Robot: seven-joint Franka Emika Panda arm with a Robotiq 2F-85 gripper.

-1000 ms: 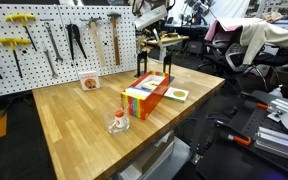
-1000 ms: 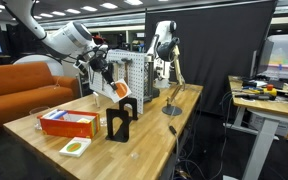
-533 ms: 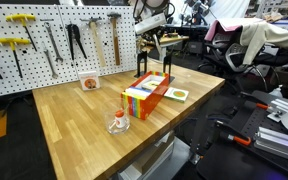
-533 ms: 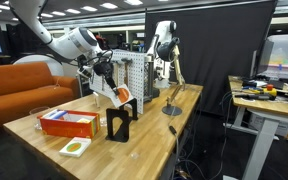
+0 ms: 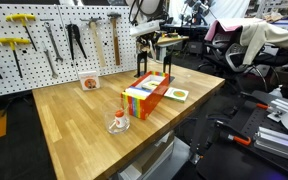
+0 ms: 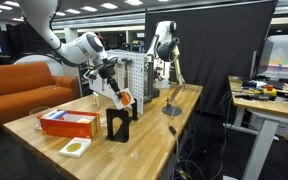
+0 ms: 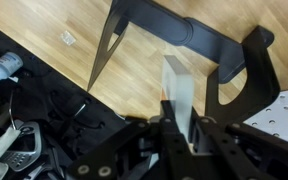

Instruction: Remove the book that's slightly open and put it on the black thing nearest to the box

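My gripper should release the book between the two upright black stands (image 5: pixel 152 68) (image 7: pixel 180 31) that are by the far end of the striped box.
My gripper (image 6: pixel 115 84) is shut on the book (image 6: pixel 124 98), a small white booklet with an orange-red cover picture. It hangs tilted in the air above the black stands (image 6: pixel 119 122). In the wrist view the book (image 7: pixel 179 92) shows edge-on, clamped between my fingers (image 7: pixel 167 125), with a black stand (image 7: pixel 189 35) on the wooden table below. The long orange-red striped box (image 5: pixel 147 95) lies on the table beside two upright black stands (image 5: pixel 144 66). The gripper (image 5: pixel 150 34) hovers above them near the pegboard.
A pegboard with hanging tools (image 5: pixel 54 40) backs the table. A small white square with a round red picture (image 5: pixel 89 83) leans against it. A white card (image 5: pixel 177 94) lies by the box, and a small glass object (image 5: pixel 118 123) sits near the front edge. A desk lamp (image 6: pixel 171 95) stands at the far corner.
The arm has carried the book downward and closer to the black stands. The grip on the book has stayed the same.
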